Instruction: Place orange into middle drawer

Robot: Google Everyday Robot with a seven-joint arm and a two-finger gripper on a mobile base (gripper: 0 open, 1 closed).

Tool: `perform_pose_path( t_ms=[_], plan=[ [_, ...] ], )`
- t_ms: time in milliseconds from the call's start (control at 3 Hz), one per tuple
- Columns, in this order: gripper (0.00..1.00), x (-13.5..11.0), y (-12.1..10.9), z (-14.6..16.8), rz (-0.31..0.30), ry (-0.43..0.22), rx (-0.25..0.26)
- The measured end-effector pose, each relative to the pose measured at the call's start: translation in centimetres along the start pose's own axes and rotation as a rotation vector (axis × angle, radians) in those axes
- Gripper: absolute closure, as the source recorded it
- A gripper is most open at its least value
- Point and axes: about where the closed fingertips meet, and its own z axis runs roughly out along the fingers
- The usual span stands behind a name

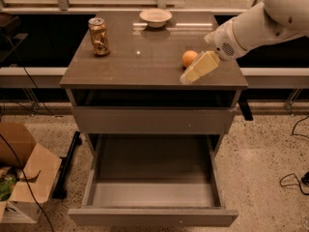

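My gripper needs to close around the orange [189,58] on the cabinet top, because the orange has to go into the open middle drawer.
The orange [189,58] rests on the right side of the cabinet top [140,66]. My gripper [192,73] hangs low over the cabinet top, right beside the orange on its right and front side, at the end of the white arm [256,25] that comes in from the upper right. I cannot tell whether it touches the orange. The middle drawer [153,178] is pulled out wide open below, and its floor is bare. The other plain grey drawer front [153,120] above it is closed.
A dented golden can [99,36] stands at the back left of the cabinet top. A white bowl [155,17] sits at the back middle. An open cardboard box [21,173] lies on the floor at left. Cables [294,178] lie on the floor at right.
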Motion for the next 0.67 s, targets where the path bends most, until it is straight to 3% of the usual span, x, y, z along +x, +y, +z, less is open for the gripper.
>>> perform_pose_path(
  t_ms=[667],
  plan=[
    [0.0, 1.7, -5.2, 3.5, 0.108, -0.112, 0.031]
  ],
)
